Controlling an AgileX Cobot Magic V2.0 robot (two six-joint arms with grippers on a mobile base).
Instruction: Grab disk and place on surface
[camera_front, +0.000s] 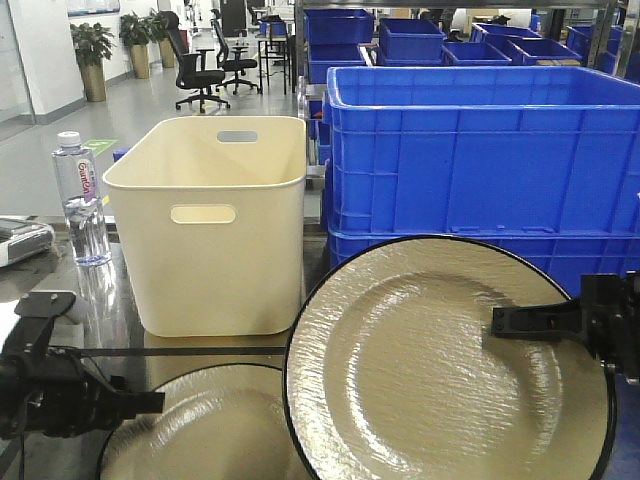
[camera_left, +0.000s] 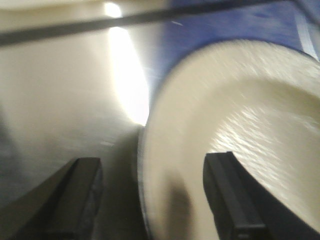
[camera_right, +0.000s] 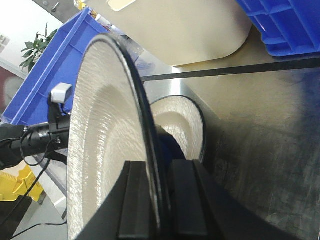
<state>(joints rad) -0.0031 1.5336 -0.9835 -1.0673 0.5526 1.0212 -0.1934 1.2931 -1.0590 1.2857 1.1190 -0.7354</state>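
My right gripper is going to release the disk, now held tilted above the dark tabletop, on top of the cream plate (camera_front: 220, 420) (camera_right: 172, 128) that lies in front of the cream bin.
The disk (camera_front: 440, 370) is a large cream plate with a thin black rim, held tilted above the surface (camera_front: 120, 320), the dark mirror-like tabletop with black tape lines. A second such plate shows at lower left. My right gripper (camera_front: 497, 322) is shut on the disk's right rim; in the right wrist view its fingers (camera_right: 137, 200) pinch the thin edge of the disk (camera_right: 100, 125). My left gripper (camera_front: 150, 400) stands open at lower left. In the left wrist view a cream plate edge (camera_left: 240, 110) lies between its spread fingers (camera_left: 232, 195), untouched.
A cream plastic bin (camera_front: 215, 220) stands on the tabletop behind the disk. Stacked blue crates (camera_front: 480, 150) fill the back right. A water bottle (camera_front: 80, 200) and a grey device (camera_front: 20, 240) sit at the left edge.
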